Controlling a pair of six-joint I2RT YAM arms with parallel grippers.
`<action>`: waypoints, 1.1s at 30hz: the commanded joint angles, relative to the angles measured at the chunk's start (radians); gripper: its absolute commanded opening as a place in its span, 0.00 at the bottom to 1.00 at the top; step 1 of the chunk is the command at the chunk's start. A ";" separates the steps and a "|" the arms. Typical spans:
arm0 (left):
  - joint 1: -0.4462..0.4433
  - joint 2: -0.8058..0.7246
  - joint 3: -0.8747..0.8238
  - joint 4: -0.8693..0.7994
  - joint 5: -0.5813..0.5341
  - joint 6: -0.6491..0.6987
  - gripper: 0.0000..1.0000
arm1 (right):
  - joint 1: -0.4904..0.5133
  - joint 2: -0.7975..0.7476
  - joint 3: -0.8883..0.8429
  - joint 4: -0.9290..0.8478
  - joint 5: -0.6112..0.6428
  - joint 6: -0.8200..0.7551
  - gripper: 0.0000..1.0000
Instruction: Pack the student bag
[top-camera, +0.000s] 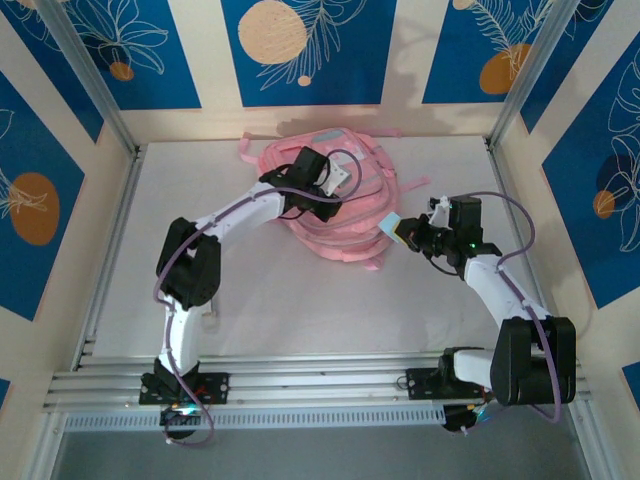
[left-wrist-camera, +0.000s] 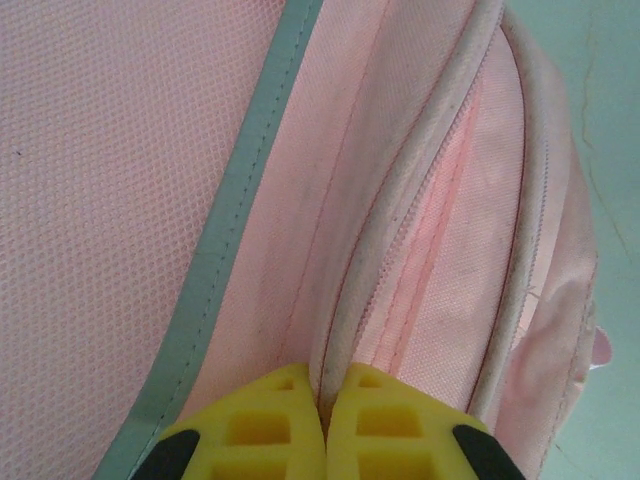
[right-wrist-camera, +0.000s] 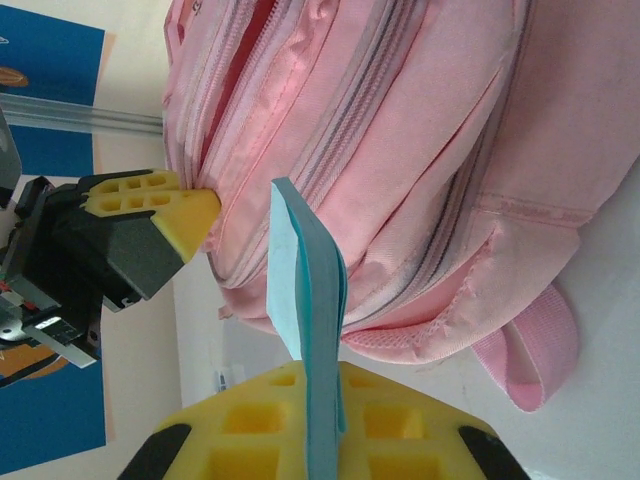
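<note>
The student bag's opening is only a narrow slit, so my left gripper needs to retake the piped seam (left-wrist-camera: 346, 310) and pull it back before the teal notebook goes in.
The student bag (top-camera: 345, 215), a soft pink backpack with grey stripes, lies at the middle back of the white table. My left gripper (top-camera: 335, 187) rests on top of it. In the left wrist view the yellow fingers (left-wrist-camera: 270, 420) are shut on a pale piped seam (left-wrist-camera: 345, 330) of the bag beside its zip. My right gripper (top-camera: 412, 236) hovers at the bag's right side, shut on a thin teal notebook (right-wrist-camera: 308, 290) held edge-on toward the bag (right-wrist-camera: 420, 120). The left gripper's yellow tip (right-wrist-camera: 180, 205) presses at the bag's zipped edge.
Blue patterned walls and metal posts (top-camera: 100, 100) enclose the table. A rail (top-camera: 320, 385) runs along the near edge by both arm bases. A pink strap loop (right-wrist-camera: 540, 350) lies on the table (top-camera: 300, 310) beside the bag.
</note>
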 joint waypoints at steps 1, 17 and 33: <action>0.015 -0.001 0.048 -0.032 0.089 -0.034 0.08 | 0.010 0.010 0.035 0.014 -0.017 0.007 0.00; 0.029 0.026 0.049 -0.025 0.102 -0.044 0.10 | 0.023 0.037 0.043 0.008 -0.018 -0.005 0.00; 0.022 0.052 0.025 -0.063 0.035 0.011 0.32 | 0.024 0.051 0.048 0.001 -0.017 -0.009 0.00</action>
